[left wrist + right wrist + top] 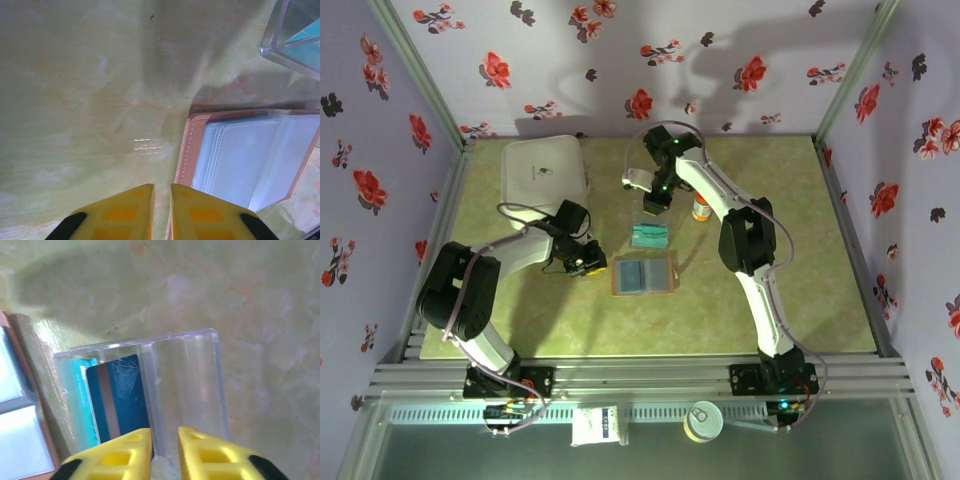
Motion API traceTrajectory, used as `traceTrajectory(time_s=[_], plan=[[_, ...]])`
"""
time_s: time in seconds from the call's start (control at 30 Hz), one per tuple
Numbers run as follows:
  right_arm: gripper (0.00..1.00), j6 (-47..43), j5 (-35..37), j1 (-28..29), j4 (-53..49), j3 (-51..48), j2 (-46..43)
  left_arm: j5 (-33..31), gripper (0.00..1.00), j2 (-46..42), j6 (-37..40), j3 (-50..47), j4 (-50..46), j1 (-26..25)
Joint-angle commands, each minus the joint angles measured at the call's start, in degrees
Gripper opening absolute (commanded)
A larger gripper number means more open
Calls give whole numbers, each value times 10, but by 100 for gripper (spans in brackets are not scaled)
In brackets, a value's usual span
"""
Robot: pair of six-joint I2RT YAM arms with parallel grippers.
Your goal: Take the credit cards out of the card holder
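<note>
Next, I pinch the blue card's edge [147, 420] with my right gripper and tip it the other way, because the blue card leans toward the teal card in the clear tray.
The card holder [643, 275] lies open on the green table, brown rim around blue-grey pockets [250, 155]. My left gripper [590, 263] sits at its left edge. The yellow fingers stand nearly together [161, 187], and the brown rim runs into the slit between them. Two credit cards lie in a clear plastic tray [190, 380] just beyond the holder: a blue one with a tan strip [120, 400] over a teal one [82, 400]. My right gripper [165, 432] hovers over the tray's far end, slightly open with nothing between its fingers. From above it hangs at the tray's far end [654, 205].
A white square box [544, 170] stands at the back left. A small orange bottle [701, 208] stands right of the right gripper. Patterned walls close in the table on three sides.
</note>
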Motion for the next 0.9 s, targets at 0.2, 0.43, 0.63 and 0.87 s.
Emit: traceTrajectory(time_s=[0.2,0.43,0.63,0.87], plan=[[30,14,-17,20,20,-76,-58,11,15,3,8,8,3,5],[30,23,-14,22,33,-100,-47,14,15,6,8,5,8,5],[29,23,8,22,40,-102,-35,14,15,5,8,2,11,5],[27,20,18,21,43,-102,-31,14,15,6,7,1,12,5]])
